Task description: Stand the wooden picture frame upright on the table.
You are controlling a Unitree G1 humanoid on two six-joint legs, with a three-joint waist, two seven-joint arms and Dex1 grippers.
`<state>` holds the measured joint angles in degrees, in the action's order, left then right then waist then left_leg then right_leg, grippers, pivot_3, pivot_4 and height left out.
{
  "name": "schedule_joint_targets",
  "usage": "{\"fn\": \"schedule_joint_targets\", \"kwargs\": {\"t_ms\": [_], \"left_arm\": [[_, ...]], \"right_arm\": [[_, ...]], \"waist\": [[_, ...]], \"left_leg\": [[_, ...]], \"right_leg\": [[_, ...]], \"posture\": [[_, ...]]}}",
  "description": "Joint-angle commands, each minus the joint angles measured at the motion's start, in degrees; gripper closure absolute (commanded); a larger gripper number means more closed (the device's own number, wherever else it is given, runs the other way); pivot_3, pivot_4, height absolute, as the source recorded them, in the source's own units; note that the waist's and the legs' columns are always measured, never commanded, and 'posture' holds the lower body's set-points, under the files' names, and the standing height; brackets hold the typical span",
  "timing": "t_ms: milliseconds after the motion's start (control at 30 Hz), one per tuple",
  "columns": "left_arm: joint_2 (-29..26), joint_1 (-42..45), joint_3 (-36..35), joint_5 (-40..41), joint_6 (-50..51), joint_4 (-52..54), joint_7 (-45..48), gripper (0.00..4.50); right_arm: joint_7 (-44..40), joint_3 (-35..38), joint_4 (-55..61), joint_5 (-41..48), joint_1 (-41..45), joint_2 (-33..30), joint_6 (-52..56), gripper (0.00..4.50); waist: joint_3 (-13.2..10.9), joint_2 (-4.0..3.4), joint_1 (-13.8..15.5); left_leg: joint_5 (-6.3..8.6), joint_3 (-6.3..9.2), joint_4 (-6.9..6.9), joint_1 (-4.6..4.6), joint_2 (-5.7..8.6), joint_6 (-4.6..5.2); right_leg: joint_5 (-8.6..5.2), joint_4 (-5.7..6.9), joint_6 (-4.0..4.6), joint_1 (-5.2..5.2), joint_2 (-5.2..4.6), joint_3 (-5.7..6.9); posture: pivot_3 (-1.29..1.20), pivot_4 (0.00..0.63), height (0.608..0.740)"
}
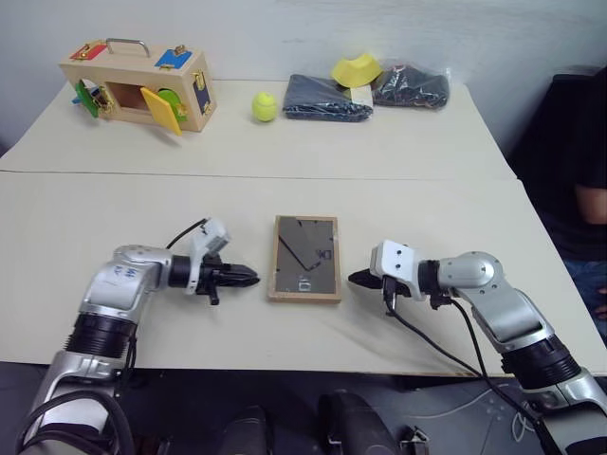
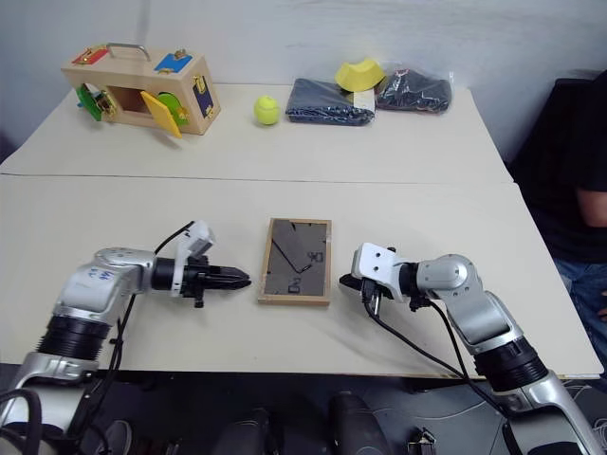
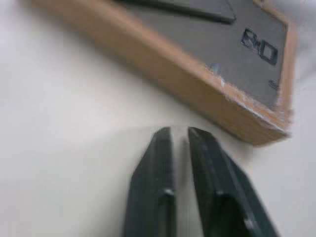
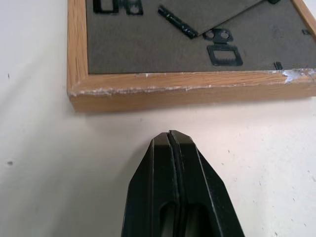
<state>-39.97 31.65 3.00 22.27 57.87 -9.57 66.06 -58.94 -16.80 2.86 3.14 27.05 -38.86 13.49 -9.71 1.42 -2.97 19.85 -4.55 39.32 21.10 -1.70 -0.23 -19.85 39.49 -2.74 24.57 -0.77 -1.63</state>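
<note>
Next, I grip the frame's near corner [image 1: 272, 295] with my left gripper while my right gripper opens the fold-out stand, because the stand lies flat against the frame's back.
The wooden picture frame [image 1: 305, 258] lies flat on the near section of the table [image 1: 114, 213], dark grey back panel up, with its fold-out stand flat against the back. My left gripper [image 1: 252, 279] points at the frame's left edge from a short way off; its fingers [image 3: 160, 153] stand a narrow slit apart with nothing between them. My right gripper [image 1: 354, 279] points at the frame's right edge, shut and empty, a small gap short of the wood [image 4: 187, 96]. Both grippers are low over the tabletop, and neither touches the frame.
On the far table section stand a wooden box with colourful latches [image 1: 137, 87], a yellow-green ball [image 1: 265, 106], a folded dark cloth [image 1: 325, 98], a yellow object [image 1: 357, 69] and a dark bag [image 1: 411, 87]. A person [image 1: 583, 190] sits at the right edge.
</note>
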Motion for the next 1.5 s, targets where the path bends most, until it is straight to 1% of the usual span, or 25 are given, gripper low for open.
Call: {"fn": "schedule_joint_targets", "kwargs": {"t_ms": [33, 100, 200, 233, 267, 300, 333, 500, 600, 667, 767, 933, 967, 1000, 1033, 1067, 1100, 1200, 1300, 1333, 1400, 1500], "left_arm": [[1.0, 3.0, -3.5, 7.7, 18.9, 0.1, -1.8, 2.45], [3.6, 5.1, -5.4, 8.3, 23.7, -2.6, -5.3, 1.86], [6.3, 6.4, -6.1, 9.3, 27.4, -3.8, -8.3, 1.01], [8.1, 6.8, -6.6, 9.5, 27.8, -4.1, -9.7, 0.67], [10.3, 8.0, -8.7, 10.0, 30.1, -5.7, -11.2, 0.40], [11.6, 8.4, -8.9, 10.3, 30.7, -6.0, -12.2, 0.11], [12.6, 8.5, -8.8, 10.4, 31.1, -5.9, -13.1, 0.05], [15.6, 6.8, -6.3, 10.6, 31.0, -3.9, -15.9, 0.05], [19.2, 8.1, -9.6, 11.1, 31.9, -5.0, -18.2, 0.05], [20.2, 9.5, -11.7, 11.2, 32.0, -6.4, -19.2, 0.05], [19.6, 10.7, -13.3, 11.6, 31.7, -7.2, -19.5, 0.54], [19.1, 12.4, -15.5, 12.6, 32.3, -8.4, -20.3, 1.89], [19.1, 12.8, -16.0, 12.8, 32.4, -8.5, -20.5, 2.02], [19.0, 12.9, -16.3, 13.0, 32.4, -8.5, -20.6, 2.45], [18.8, 13.0, -16.5, 13.3, 32.5, -8.3, -20.7, 2.69], [18.7, 13.0, -16.8, 13.6, 32.7, -8.0, -20.8, 2.98], [18.5, 12.9, -17.1, 14.0, 32.9, -7.6, -20.9, 3.24], [18.2, 12.5, -17.2, 14.7, 33.0, -6.3, -21.3, 3.25], [17.8, 11.5, -16.8, 15.6, 33.3, -4.0, -21.3, 3.25], [17.8, 11.3, -16.7, 15.9, 33.3, -3.3, -21.2, 3.25], [17.2, 10.1, -14.8, 16.8, 32.4, -0.3, -20.3, 3.25], [16.7, 8.9, -12.7, 18.4, 31.2, 3.0, -19.1, 3.25]], "right_arm": [[0.0, -1.7, -1.6, -3.7, 3.2, 0.3, -4.3, 4.50], [-0.1, -2.3, -2.8, -4.7, 4.2, 1.1, -5.3, 4.50], [-0.3, -3.1, -4.1, -5.8, 5.2, 2.1, -6.6, 4.50], [-0.5, -3.7, -4.4, -6.5, 5.5, 2.2, -7.4, 4.50], [-0.6, -4.2, -4.8, -7.2, 5.7, 2.3, -8.1, 4.50], [-0.8, -4.5, -5.0, -7.6, 5.8, 2.5, -8.6, 4.50], [-0.9, -4.7, -5.3, -7.9, 5.8, 2.6, -9.0, 4.50], [-1.1, -4.7, -5.1, -8.3, 5.5, 3.3, -9.1, 4.50], [-0.9, -4.4, -4.9, -8.4, 5.1, 3.7, -8.8, 4.50], [-0.8, -4.3, -4.7, -8.4, 4.8, 3.8, -8.7, 4.50], [-0.8, -4.2, -4.5, -8.4, 4.4, 3.6, -8.9, 4.50], [-0.4, -3.6, -4.3, -8.0, 3.9, 4.2, -8.6, 4.50], [-0.4, -3.3, -3.9, -7.5, 3.6, 4.2, -8.1, 4.50], [-0.6, -2.9, -3.4, -6.9, 3.4, 4.2, -7.5, 4.50], [-1.2, -2.3, -2.6, -6.1, 2.9, 3.7, -6.9, 4.50], [-2.2, -1.1, -1.4, -4.6, 2.4, 2.9, -5.2, 4.14], [-3.7, 0.5, 0.1, -2.2, 1.8, 1.8, -2.8, 3.88], [-7.5, 4.6, 3.8, 4.4, 1.2, -0.8, 3.5, 2.98], [-9.9, 10.2, 5.9, 13.0, 3.8, -2.5, 12.6, 1.94], [-9.7, 11.3, 6.3, 15.3, 5.2, -2.2, 15.5, 1.67], [-7.4, 12.2, 5.3, 18.8, 9.4, 1.3, 21.0, 0.97], [-4.5, 10.4, 2.3, 19.1, 13.5, 6.2, 23.7, 0.00]], "waist": [[0.0, 0.00, 0.0], [0.0, 0.00, 0.2], [0.0, 0.01, 0.5], [0.0, 0.01, 0.5], [0.0, 0.00, 0.5], [0.0, -0.01, 0.8], [0.0, 0.00, 0.9], [0.0, -0.03, 1.1], [0.1, -0.03, 1.2], [0.1, -0.04, 1.3], [0.1, -0.03, 1.4], [0.1, -0.02, 1.1], [0.1, -0.02, 1.1], [0.1, -0.02, 1.2], [0.1, -0.02, 1.2], [0.1, -0.02, 1.2], [0.1, -0.02, 1.2], [0.1, -0.02, 1.3], [0.1, -0.01, 1.2], [0.1, -0.02, 1.1], [0.1, -0.02, 0.7], [0.1, -0.02, 0.1]], "left_leg": [[0.00, 0.01, 0.02, 0.01, 0.00, 0.00], [0.00, 0.03, 0.04, 0.03, 0.00, 0.00], [0.01, 0.05, 0.12, 0.06, 0.00, 0.01], [0.01, 0.05, 0.14, 0.06, 0.00, 0.01], [0.01, 0.05, 0.16, 0.06, 0.00, 0.01], [0.01, 0.05, 0.17, 0.05, 0.01, 0.01], [0.01, 0.05, 0.26, 0.06, 0.01, 0.01], [0.01, 0.05, 0.40, 0.01, 0.02, 0.00], [0.02, 0.05, 0.40, 0.00, 0.02, -0.01], [0.02, 0.05, 0.41, 0.00, 0.02, -0.01], [0.02, 0.05, 0.44, 0.01, 0.04, 0.00], [0.03, 0.05, 0.47, 0.05, 0.02, -0.03], [0.03, 0.05, 0.47, 0.04, 0.01, -0.04], [0.03, 0.05, 0.47, 0.04, 0.01, -0.04], [0.03, 0.06, 0.47, 0.05, 0.01, -0.04], [0.03, 0.05, 0.47, 0.06, 0.01, -0.04], [0.03, 0.06, 0.47, 0.06, 0.01, -0.04], [0.03, 0.06, 0.46, 0.08, 0.01, -0.04], [0.03, 0.06, 0.47, 0.09, 0.02, -0.04], [0.04, 0.07, 0.46, 0.08, 0.01, -0.05], [0.03, 0.07, 0.45, 0.06, -0.02, -0.08], [0.00, 0.10, 0.40, 0.01, -0.04, -0.16]], "right_leg": [[0.00, 0.01, 0.00, 0.00, 0.00, 0.00], [0.00, 0.01, 0.00, 0.01, 0.00, 0.02], [0.00, 0.01, 0.00, 0.00, -0.01, 0.04], [0.00, 0.01, 0.00, 0.00, -0.02, 0.04], [0.00, 0.01, 0.00, 0.00, -0.02, 0.04], [0.00, 0.01, 0.00, -0.01, -0.04, 0.03], [0.00, 0.00, 0.00, -0.01, -0.04, 0.04], [0.00, 0.02, 0.00, -0.04, -0.05, 0.03], [0.00, 0.02, 0.00, -0.06, -0.05, 0.03], [0.00, 0.01, 0.00, -0.07, -0.05, 0.04], [0.00, 0.01, 0.00, -0.08, -0.08, 0.04], [0.00, 0.04, 0.00, -0.02, -0.03, 0.05], [0.00, 0.05, 0.00, -0.02, -0.03, 0.04], [0.00, 0.04, 0.00, -0.02, -0.03, 0.04], [0.00, 0.04, 0.00, -0.02, -0.03, 0.05], [0.00, 0.03, 0.00, -0.02, -0.04, 0.05], [0.00, 0.03, 0.00, -0.02, -0.04, 0.05], [0.00, 0.03, 0.00, -0.01, -0.04, 0.05], [0.00, 0.02, 0.00, -0.02, -0.05, 0.05], [0.00, 0.03, 0.00, -0.01, -0.04, 0.04], [0.00, 0.06, 0.00, 0.01, -0.01, 0.04], [0.00, 0.10, 0.01, 0.02, 0.06, -0.02]], "posture": [[0.00, 0.150, 0.740], [0.00, 0.150, 0.740], [0.00, 0.150, 0.740], [0.00, 0.150, 0.740], [0.00, 0.150, 0.740], [0.00, 0.150, 0.740], [0.00, 0.150, 0.740], [0.00, 0.150, 0.740], [0.00, 0.150, 0.740], [0.00, 0.150, 0.740], [0.00, 0.150, 0.740], [0.00, 0.150, 0.740], [0.00, 0.150, 0.740], [0.00, 0.150, 0.740], [0.00, 0.150, 0.740], [0.00, 0.150, 0.740], [0.00, 0.150, 0.740], [0.00, 0.150, 0.740], [0.00, 0.150, 0.740], [0.00, 0.150, 0.740], [0.00, 0.150, 0.740], [0.00, 0.150, 0.740]]}}
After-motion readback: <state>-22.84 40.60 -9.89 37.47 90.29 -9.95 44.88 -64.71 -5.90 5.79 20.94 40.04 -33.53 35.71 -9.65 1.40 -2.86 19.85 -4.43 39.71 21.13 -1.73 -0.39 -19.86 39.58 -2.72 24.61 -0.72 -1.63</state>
